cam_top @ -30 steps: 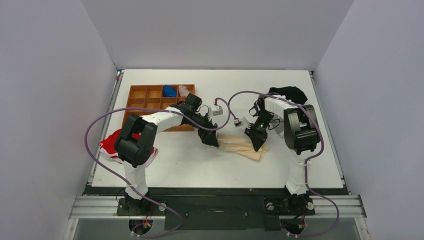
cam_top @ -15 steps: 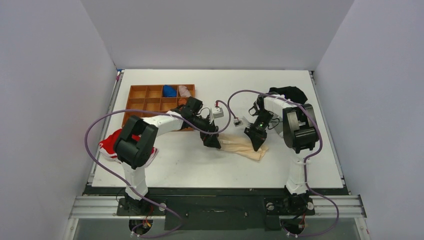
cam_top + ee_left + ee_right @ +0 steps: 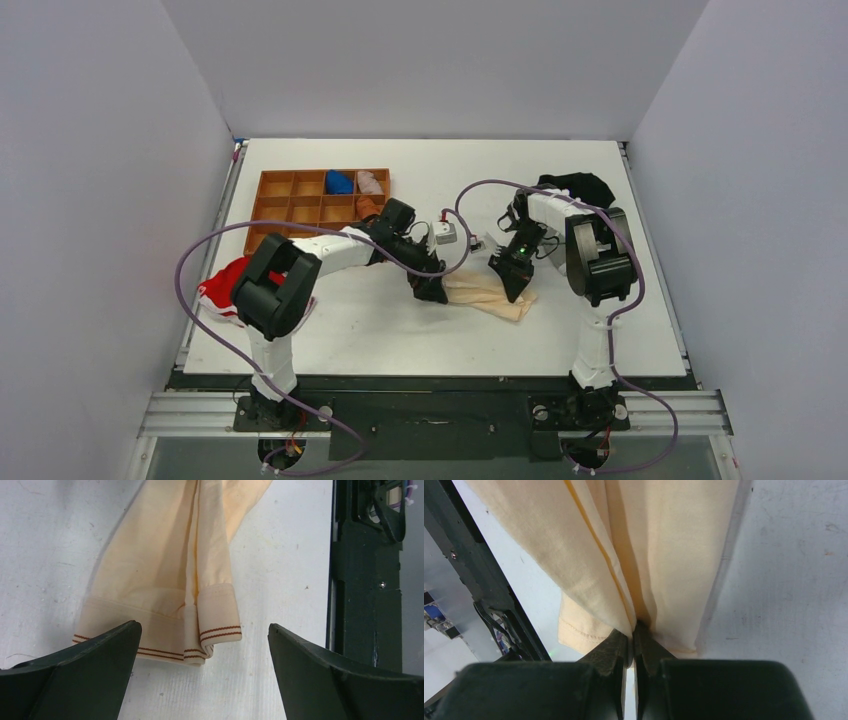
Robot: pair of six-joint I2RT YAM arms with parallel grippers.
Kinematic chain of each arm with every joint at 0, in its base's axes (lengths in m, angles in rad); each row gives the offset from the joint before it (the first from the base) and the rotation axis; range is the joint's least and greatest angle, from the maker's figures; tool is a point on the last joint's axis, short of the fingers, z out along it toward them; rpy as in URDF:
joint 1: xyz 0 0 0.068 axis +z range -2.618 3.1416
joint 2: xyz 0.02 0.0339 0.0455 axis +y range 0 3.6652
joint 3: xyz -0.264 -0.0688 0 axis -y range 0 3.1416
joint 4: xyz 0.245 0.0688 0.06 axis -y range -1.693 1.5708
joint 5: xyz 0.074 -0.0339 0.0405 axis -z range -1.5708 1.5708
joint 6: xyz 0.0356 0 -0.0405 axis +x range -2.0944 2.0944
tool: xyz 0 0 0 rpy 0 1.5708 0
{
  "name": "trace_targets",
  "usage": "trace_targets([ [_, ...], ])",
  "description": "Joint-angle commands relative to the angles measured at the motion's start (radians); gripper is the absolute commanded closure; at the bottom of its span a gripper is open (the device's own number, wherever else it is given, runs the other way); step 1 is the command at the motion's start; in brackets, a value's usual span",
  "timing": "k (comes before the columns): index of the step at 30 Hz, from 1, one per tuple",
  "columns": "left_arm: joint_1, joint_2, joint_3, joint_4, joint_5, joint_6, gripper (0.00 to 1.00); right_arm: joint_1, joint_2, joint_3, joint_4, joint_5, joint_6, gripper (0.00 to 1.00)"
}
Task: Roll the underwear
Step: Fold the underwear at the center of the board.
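Observation:
I need to pinch that striped end (image 3: 220,632) with my left gripper before rolling it over, because the fold's striped end lies loose while my right gripper holds the far end.
The underwear (image 3: 487,293) is cream and lies folded lengthwise on the white table. In the left wrist view its waistband end (image 3: 215,630) shows two thin red-brown stripes, with the folded body (image 3: 165,565) stretching away. My left gripper (image 3: 432,290) is open and low at that end; the wide-apart jaws of the left gripper (image 3: 203,630) flank the band without touching it. My right gripper (image 3: 515,285) is at the opposite end. In the right wrist view the right gripper (image 3: 633,630) is shut on a raised fold of the underwear (image 3: 664,555).
A wooden compartment tray (image 3: 290,195) stands at the back left with a blue roll (image 3: 339,182) and a pink roll (image 3: 369,181) in it. A red garment (image 3: 222,285) lies at the left edge. A black garment (image 3: 580,186) lies behind the right arm.
My left gripper has slid rightward, closer to the waistband end of the underwear, still open. The right gripper has stayed put, pinching the fabric.

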Motion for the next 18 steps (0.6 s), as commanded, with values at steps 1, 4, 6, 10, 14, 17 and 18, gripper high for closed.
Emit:
trace_targets([
  [1,-0.016,0.000,0.002,0.041,-0.044,0.034,0.01,-0.007,0.016,0.018,-0.008,-0.025,-0.009,1.00],
  [4,-0.026,0.007,0.003,0.032,-0.060,0.044,0.03,-0.007,0.015,0.017,-0.008,-0.025,-0.009,1.00],
  [6,-0.030,0.013,0.005,0.026,-0.061,0.050,0.06,-0.007,0.014,0.016,-0.007,-0.025,-0.008,1.00],
  [10,-0.035,0.019,0.005,0.017,-0.065,0.055,0.12,-0.007,0.016,0.015,-0.008,-0.025,-0.009,1.00],
  [14,-0.034,0.029,0.010,0.011,-0.070,0.059,0.17,-0.009,0.016,0.014,-0.007,-0.025,-0.009,1.00],
  [17,-0.036,0.046,0.018,0.002,-0.075,0.064,0.23,-0.008,0.018,0.014,-0.007,-0.023,-0.009,1.00],
  [18,-0.036,0.050,0.023,-0.005,-0.076,0.068,0.24,-0.009,0.019,0.014,-0.008,-0.023,-0.009,1.00],
])
